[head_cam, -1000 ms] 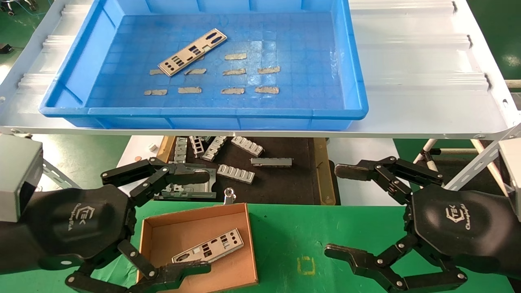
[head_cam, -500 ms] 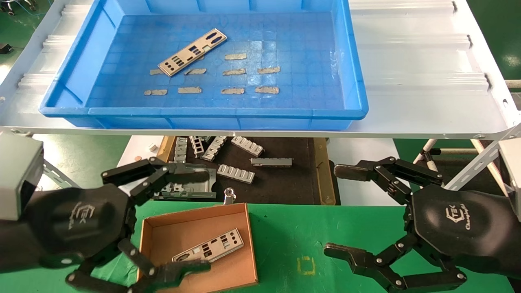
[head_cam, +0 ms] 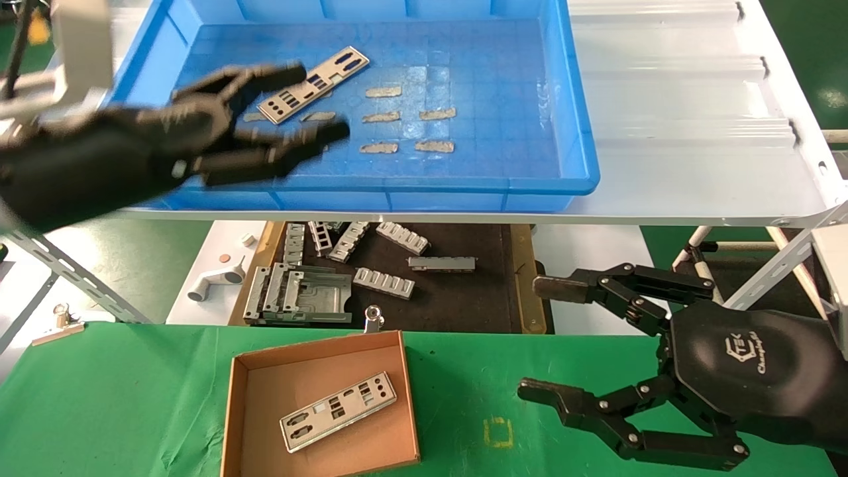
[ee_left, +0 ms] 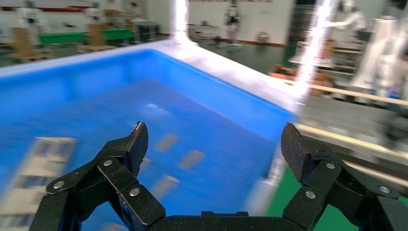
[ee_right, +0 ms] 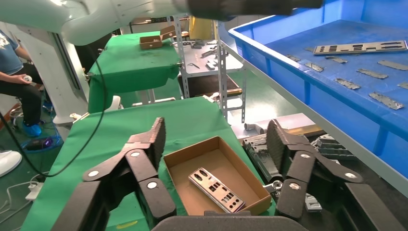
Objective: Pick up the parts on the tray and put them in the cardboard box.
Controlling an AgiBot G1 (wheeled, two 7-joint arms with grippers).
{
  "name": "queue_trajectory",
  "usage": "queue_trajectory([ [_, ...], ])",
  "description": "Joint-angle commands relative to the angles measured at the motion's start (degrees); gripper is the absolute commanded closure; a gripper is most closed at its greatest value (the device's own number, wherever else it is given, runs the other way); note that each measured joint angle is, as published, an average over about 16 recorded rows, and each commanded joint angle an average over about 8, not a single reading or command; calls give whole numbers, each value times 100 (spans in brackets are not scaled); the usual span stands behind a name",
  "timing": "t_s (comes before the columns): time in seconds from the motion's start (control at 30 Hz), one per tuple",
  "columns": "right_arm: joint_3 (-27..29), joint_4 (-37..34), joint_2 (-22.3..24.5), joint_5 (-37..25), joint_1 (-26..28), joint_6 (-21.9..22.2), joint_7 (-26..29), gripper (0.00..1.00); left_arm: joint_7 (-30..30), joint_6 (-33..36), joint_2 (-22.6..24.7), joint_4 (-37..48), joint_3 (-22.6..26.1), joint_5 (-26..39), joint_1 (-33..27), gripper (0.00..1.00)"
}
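Next, my left gripper grabs the long sides (head_cam: 333,71) (ee_left: 48,160) of the silver punched plate in the blue tray, close to the plate's two long slots.
One silver punched plate (head_cam: 313,84) lies in the blue tray (head_cam: 576,119) on the raised shelf; it shows blurred in the left wrist view (ee_left: 33,168) and in the right wrist view (ee_right: 361,47). My left gripper (head_cam: 311,99) is open and empty, hovering over the tray's front left, its fingertips near the plate. Another plate (head_cam: 338,411) lies in the cardboard box (head_cam: 242,404) on the green table, also in the right wrist view (ee_right: 216,189). My right gripper (head_cam: 540,341) is open and empty, low at the right of the box.
Several tan tape strips (head_cam: 407,129) lie on the tray floor. Below the shelf, a black mat (head_cam: 450,298) holds several grey ribbed brackets (head_cam: 384,281). A white pipe fitting (head_cam: 212,283) and a clip (head_cam: 59,321) lie at the left.
My left arm has swung up from beside the cardboard box to over the blue tray, near the plate there. The right gripper has closed slightly.
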Motion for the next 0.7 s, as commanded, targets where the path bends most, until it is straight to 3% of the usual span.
queue_trajectory([
  [0.03,0,0,0,0,0,0,0,100,29,-165,181,329,83,207,-313,0],
  [0.3,0,0,0,0,0,0,0,100,407,-398,850,1876,586,1143,-1467,0],
  [0.7,0,0,0,0,0,0,0,100,1140,-628,1555,3975,800,1569,-2452,0],
])
